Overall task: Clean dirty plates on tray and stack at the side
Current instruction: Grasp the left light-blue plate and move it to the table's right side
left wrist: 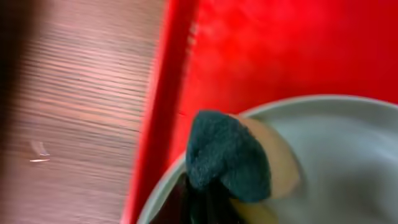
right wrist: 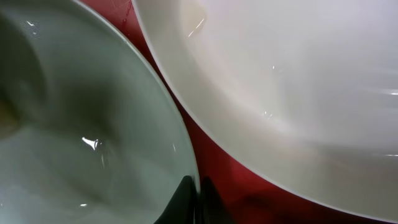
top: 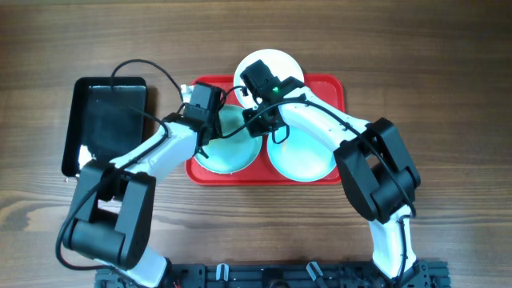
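My right gripper will let go of the sponged turquoise plate onto the table across the red tray from the black tray (top: 400, 78).
The red tray (top: 332, 90) holds three plates: a white plate (top: 276, 64) at the back, a turquoise plate (top: 232, 152) front left and another turquoise plate (top: 308, 160) front right. My left gripper (top: 206, 132) is shut on a dark teal and yellow sponge (left wrist: 227, 155) that rests on the left turquoise plate (left wrist: 348, 155) near its rim. My right gripper (top: 262, 124) is shut on that plate's rim; the right wrist view shows its fingers (right wrist: 196, 202) pinching the turquoise rim (right wrist: 93, 124), with the white plate (right wrist: 298, 74) beside it.
A glossy black tray (top: 108, 120) lies on the wooden table left of the red tray. A black cable loops over the table behind it. Bare wood (left wrist: 74, 112) runs along the red tray's left rim (left wrist: 165, 106).
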Motion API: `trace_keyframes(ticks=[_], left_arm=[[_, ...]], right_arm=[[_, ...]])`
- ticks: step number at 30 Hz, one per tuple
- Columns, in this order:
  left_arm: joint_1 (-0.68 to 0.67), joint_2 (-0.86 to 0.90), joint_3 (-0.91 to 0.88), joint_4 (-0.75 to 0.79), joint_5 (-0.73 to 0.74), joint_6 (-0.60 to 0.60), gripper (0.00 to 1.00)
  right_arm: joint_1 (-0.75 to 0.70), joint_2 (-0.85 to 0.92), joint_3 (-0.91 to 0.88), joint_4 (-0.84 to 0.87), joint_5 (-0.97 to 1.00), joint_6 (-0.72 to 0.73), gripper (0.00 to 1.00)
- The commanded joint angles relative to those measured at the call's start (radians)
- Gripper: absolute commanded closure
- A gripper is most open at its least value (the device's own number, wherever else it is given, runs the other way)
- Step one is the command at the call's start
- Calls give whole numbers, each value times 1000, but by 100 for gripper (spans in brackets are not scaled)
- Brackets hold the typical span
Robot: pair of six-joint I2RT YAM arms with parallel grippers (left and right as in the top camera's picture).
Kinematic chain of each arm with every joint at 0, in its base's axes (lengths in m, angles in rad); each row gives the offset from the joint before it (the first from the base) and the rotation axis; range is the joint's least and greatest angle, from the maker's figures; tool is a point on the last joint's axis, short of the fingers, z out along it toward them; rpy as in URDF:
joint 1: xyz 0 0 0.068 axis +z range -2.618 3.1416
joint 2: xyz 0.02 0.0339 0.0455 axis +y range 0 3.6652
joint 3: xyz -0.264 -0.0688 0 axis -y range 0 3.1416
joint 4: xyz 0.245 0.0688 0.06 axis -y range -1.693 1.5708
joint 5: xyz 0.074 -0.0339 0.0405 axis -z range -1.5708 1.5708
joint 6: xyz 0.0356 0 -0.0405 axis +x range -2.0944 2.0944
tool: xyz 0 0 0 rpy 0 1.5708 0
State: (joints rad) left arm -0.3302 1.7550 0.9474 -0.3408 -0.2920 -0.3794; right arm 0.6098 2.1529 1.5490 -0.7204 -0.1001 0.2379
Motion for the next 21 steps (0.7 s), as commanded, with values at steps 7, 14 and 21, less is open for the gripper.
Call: trace_keyframes(ticks=[7, 14, 21], left_arm=[[110, -464, -14, 53, -116, -152, 96], [447, -420, -14, -45, 153, -152, 96], [457, -410, -14, -61, 153, -149, 96]], right_arm=[[-5, -124, 3, 6, 34, -171, 96], [105, -317, 3, 206, 618, -514, 96], [356, -317, 3, 615, 956, -1260, 95]])
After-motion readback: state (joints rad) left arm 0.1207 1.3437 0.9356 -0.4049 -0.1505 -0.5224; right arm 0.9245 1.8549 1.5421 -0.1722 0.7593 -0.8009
